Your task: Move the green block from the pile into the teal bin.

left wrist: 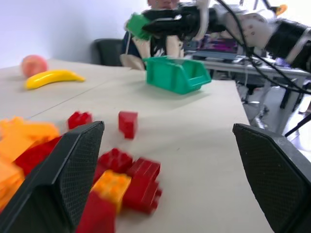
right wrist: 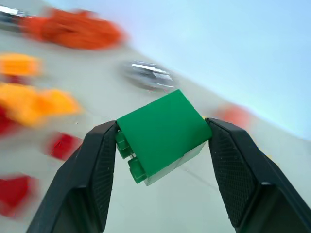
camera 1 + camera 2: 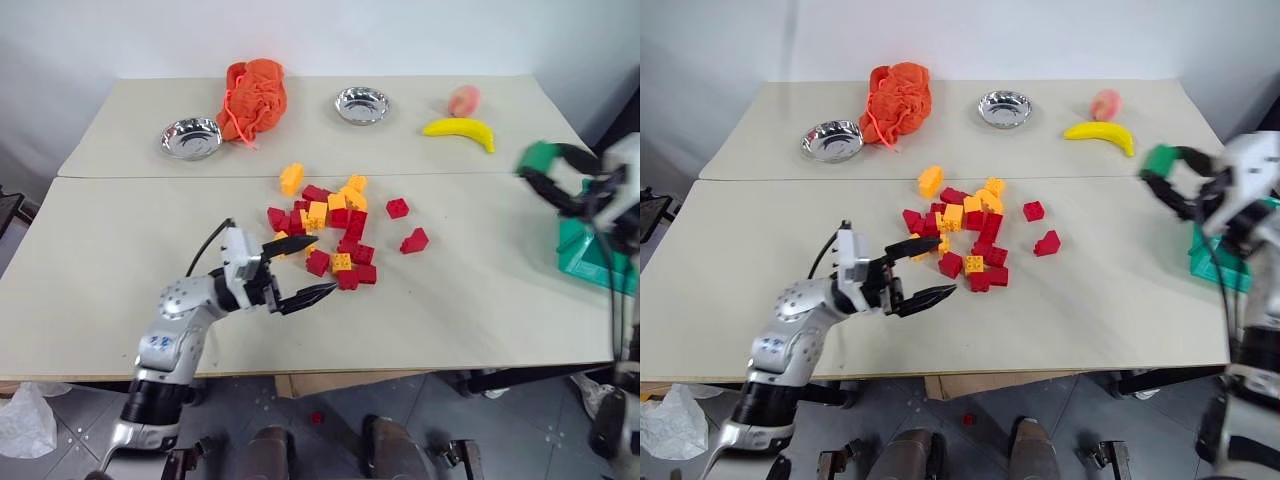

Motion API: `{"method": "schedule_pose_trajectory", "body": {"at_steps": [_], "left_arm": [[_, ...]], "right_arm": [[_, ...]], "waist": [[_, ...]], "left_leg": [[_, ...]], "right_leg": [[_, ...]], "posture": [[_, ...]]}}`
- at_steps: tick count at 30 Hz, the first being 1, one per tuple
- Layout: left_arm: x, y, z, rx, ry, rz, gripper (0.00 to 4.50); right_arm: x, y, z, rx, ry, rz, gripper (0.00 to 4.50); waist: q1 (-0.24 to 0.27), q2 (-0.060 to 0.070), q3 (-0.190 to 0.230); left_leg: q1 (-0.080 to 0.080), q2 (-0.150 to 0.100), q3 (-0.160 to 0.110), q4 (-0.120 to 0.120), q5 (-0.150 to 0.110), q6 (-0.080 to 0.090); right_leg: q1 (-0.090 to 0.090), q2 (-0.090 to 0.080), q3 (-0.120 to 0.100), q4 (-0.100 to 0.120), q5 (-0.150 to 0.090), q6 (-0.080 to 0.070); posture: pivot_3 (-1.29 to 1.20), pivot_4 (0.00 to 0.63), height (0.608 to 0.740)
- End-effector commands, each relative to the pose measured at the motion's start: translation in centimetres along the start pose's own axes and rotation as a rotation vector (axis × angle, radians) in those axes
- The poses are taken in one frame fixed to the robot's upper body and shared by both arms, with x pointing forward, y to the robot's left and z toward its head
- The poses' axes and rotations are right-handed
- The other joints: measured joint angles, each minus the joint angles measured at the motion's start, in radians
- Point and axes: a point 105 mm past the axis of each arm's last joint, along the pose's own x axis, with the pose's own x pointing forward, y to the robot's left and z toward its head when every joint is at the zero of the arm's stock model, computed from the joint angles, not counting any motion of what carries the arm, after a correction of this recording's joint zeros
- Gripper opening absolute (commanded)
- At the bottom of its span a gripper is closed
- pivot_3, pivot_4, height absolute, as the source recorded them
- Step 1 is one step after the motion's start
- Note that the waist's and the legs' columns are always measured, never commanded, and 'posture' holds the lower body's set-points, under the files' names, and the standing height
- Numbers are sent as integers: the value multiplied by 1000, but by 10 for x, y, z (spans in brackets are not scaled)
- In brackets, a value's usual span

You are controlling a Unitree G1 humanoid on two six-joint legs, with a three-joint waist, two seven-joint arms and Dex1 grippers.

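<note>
The green block is in my right gripper, not yet above the teal bin. I need to set it down inside the teal bin (image 3: 594, 255) by its near side.
My right gripper (image 3: 538, 165) is shut on the green block (image 2: 163, 135) and holds it in the air near the table's right edge, higher than the teal bin (image 3: 590, 258) and still left of it. The bin stands at the right edge, partly hidden behind the right arm; the left wrist view shows the bin (image 1: 177, 74) with the block (image 1: 137, 25) higher up and off to one side. The pile (image 3: 335, 235) of red and yellow bricks lies mid-table. My left gripper (image 3: 300, 268) hovers open at the pile's near left side, with nothing between its fingers.
Two steel bowls (image 3: 191, 138) (image 3: 362, 104) stand on the far half of the table, with an orange mesh bag (image 3: 255, 98) between them. A banana (image 3: 461, 131) and a peach (image 3: 463, 100) lie at the far right. Single red bricks (image 3: 414, 240) lie right of the pile.
</note>
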Motion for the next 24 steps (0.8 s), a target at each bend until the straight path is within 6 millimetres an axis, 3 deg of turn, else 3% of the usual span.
{"method": "schedule_pose_trajectory", "body": {"at_steps": [1,5,9,15,16,17,24], "left_arm": [[13,1,3,43,-17,-29,4500],[24,2,0,57,-19,-65,4500],[30,3,-3,71,-13,-84,4500],[34,4,-3,89,-11,-91,4500],[34,4,-3,91,-13,-92,4500],[34,4,-2,92,-14,-93,4500],[25,3,0,90,-15,-88,4500]], "right_arm": [[-37,-44,13,-77,2,-226,2458],[-64,-71,-5,-129,113,-399,2458],[-78,-81,-28,-124,206,-472,2458],[-79,-77,-48,-37,224,-466,2458],[-78,-75,-51,-8,229,-459,2808],[-78,-75,-53,12,233,-454,2808],[-72,-70,-49,-9,208,-407,2808]], "waist": [[-1,0,0],[-5,1,-1],[-4,1,-1],[-3,1,-1],[-3,1,-1],[-3,1,-1],[-3,2,-1]], "left_leg": [[0,0,0,0,0,0],[1,0,2,0,0,1],[2,0,3,0,0,1],[1,0,3,0,0,2],[1,0,3,0,0,2],[1,0,3,0,0,2],[1,0,3,0,0,2]], "right_leg": [[0,0,0,-1,0,0],[0,0,2,-1,0,1],[0,0,2,-1,0,1],[0,0,2,-1,1,1],[0,0,2,-2,1,1],[0,0,2,-2,1,1],[1,0,2,-2,1,1]], "posture": [[0,150,740],[0,150,740],[0,150,740],[0,150,740],[0,150,740],[0,150,740],[0,150,740]]}}
